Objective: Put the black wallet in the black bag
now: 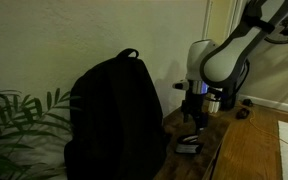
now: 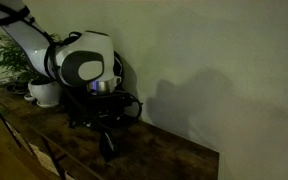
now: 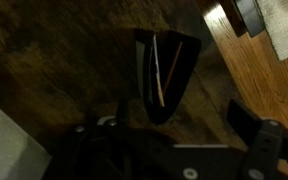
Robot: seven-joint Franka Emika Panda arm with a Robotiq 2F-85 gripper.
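The robot's gripper needs to next move down to the black wallet's narrow end (image 1: 193,139) (image 3: 161,107) and close there, where the two sides of the wallet come together.
The black bag (image 1: 114,115) stands upright on the wooden table (image 1: 209,160), a rounded backpack with a loop at its top. To its right the black wallet (image 1: 189,146) stands on its edge on the table, folded open in a V. My gripper (image 1: 192,122) hangs straight above the wallet, pointing down. In the wrist view the wallet (image 3: 164,75) stands on the dark wood with pale edges showing, just ahead of my gripper (image 3: 181,125). The jaws are open, one finger (image 3: 247,120) on each side, with nothing between them.
A leafy plant (image 1: 14,125) stands left of the bag, and in an exterior view it sits in a white pot (image 2: 44,93). A wall runs close behind the table. The table edge (image 1: 221,145) drops to a lighter wood floor (image 1: 259,150) on the right.
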